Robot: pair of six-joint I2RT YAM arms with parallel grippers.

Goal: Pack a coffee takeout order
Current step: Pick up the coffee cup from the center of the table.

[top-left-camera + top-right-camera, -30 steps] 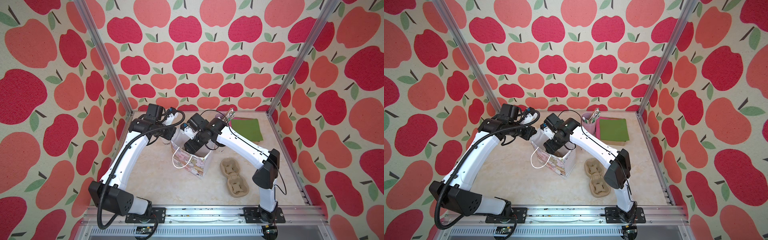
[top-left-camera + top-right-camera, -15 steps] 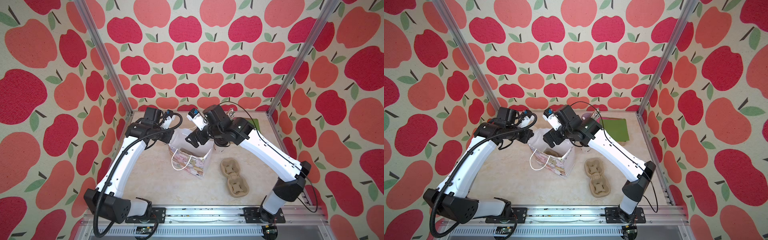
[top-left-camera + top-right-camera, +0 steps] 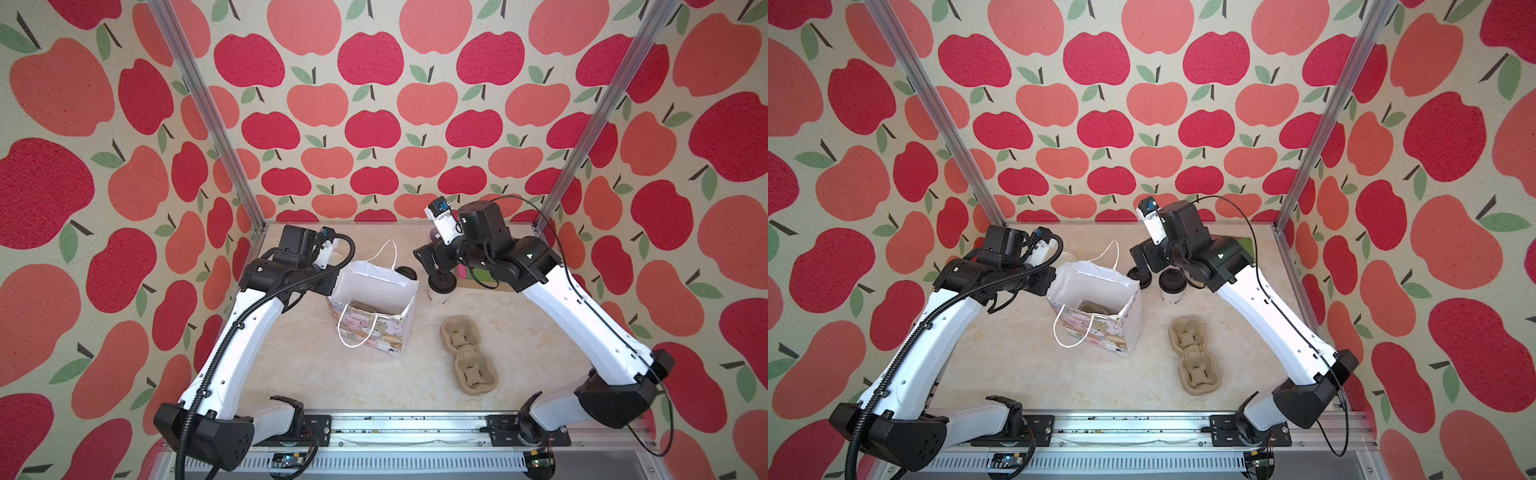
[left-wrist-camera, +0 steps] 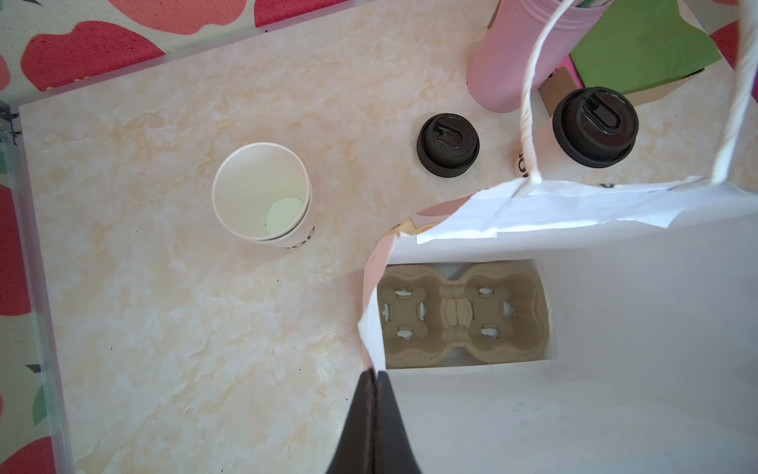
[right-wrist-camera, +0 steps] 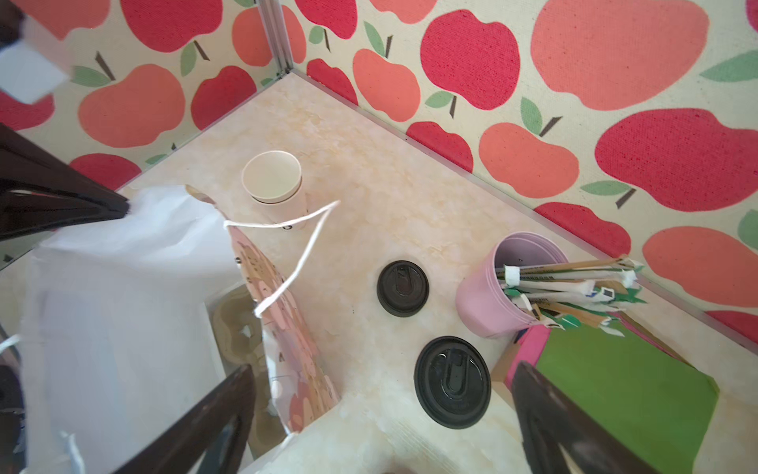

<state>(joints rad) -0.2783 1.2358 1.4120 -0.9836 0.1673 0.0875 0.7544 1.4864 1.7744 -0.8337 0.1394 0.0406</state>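
I need to close my right gripper around the black lid [image 3: 441,281] [image 5: 452,382] on top of the white cup that stands between the paper bag and the green napkins.
My left gripper [image 4: 375,371] is shut on the left rim of the paper bag [image 3: 374,291] and holds it open. One tan pulp carrier [image 4: 463,316] lies flat on the bag's bottom. A second carrier [image 3: 469,357] lies on the table to the right of the bag. My right gripper [image 5: 381,369] hangs open and empty above the table, just beside the white cup with a black lid [image 5: 452,381], which stands right of the bag in both top views [image 3: 1173,282]. Green napkins [image 5: 623,390] and wrapped straws [image 5: 566,283] are behind it.
A loose black lid [image 5: 403,288] lies behind the bag. A stack of open white cups [image 4: 260,191] stands at the back left. The pink straw holder [image 5: 492,303] stands next to the napkin stack at the back right. Apple-patterned walls enclose the table.
My right gripper has come up out of the bag, swung back and to the right, and opened wide. The left gripper has kept its hold on the bag rim.
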